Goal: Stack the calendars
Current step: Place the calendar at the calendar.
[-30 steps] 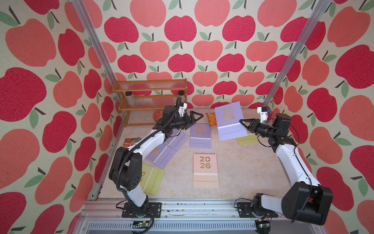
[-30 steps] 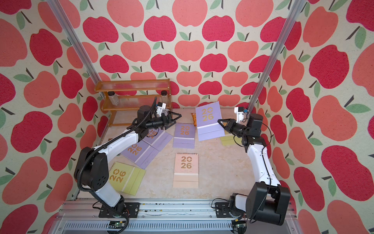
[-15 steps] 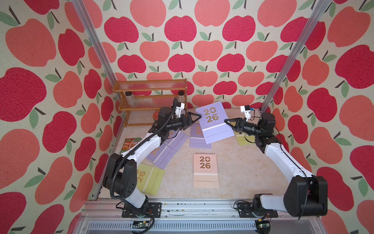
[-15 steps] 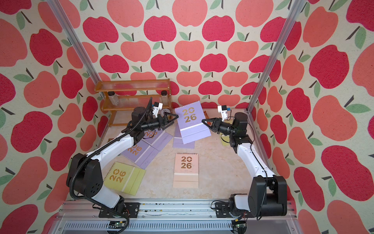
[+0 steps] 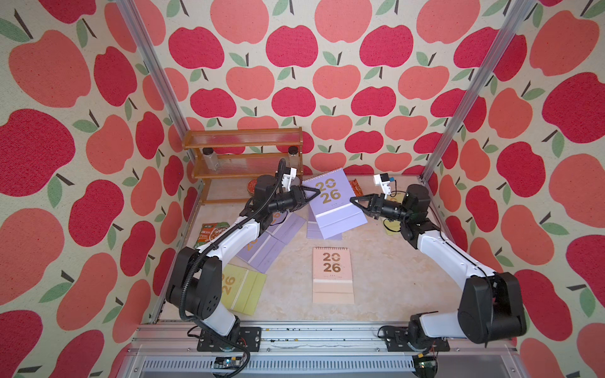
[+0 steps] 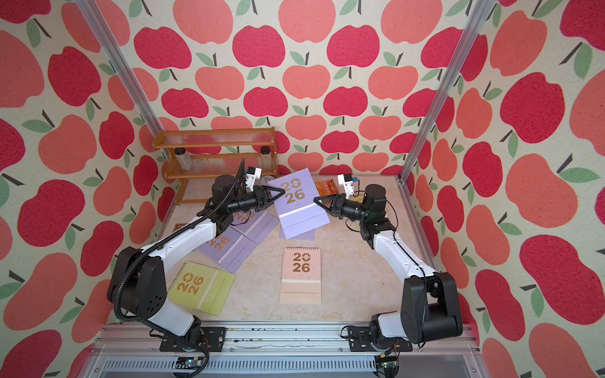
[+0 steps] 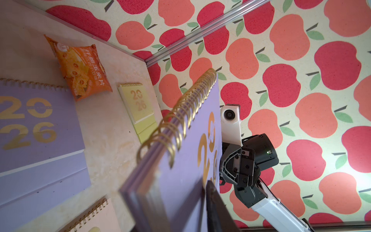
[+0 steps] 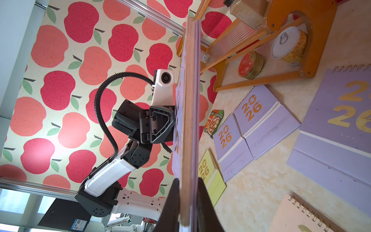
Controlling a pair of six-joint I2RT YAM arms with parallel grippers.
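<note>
My left gripper will hold the lavender calendar, as it hangs crooked to the peach calendar, while my right gripper takes its edge nearer the spiral (image 5: 348,184) to square it.
A lavender calendar (image 5: 334,206) hangs tilted in the air above the back of the table, and my right gripper holds it. My left gripper (image 5: 312,193) is closing on its left edge near the spiral; one finger (image 7: 215,206) lies against the cover. My right gripper (image 8: 187,180) is shut on the opposite edge, a finger on each face. Under it another lavender calendar (image 5: 314,230) lies flat. Two more lavender calendars (image 5: 262,252) overlap at the left. A peach calendar (image 5: 332,271) lies in the middle, a yellow-green one (image 5: 244,291) front left, another (image 7: 140,106) by the right wall.
A wooden rack (image 5: 245,153) with jars and cans stands at the back left. An orange snack packet (image 5: 356,187) lies at the back, a green packet (image 5: 211,232) by the left wall. Patterned walls close three sides.
My right arm carried the lavender calendar leftward toward the middle. My left gripper, open before, is closing on the calendar's left edge.
</note>
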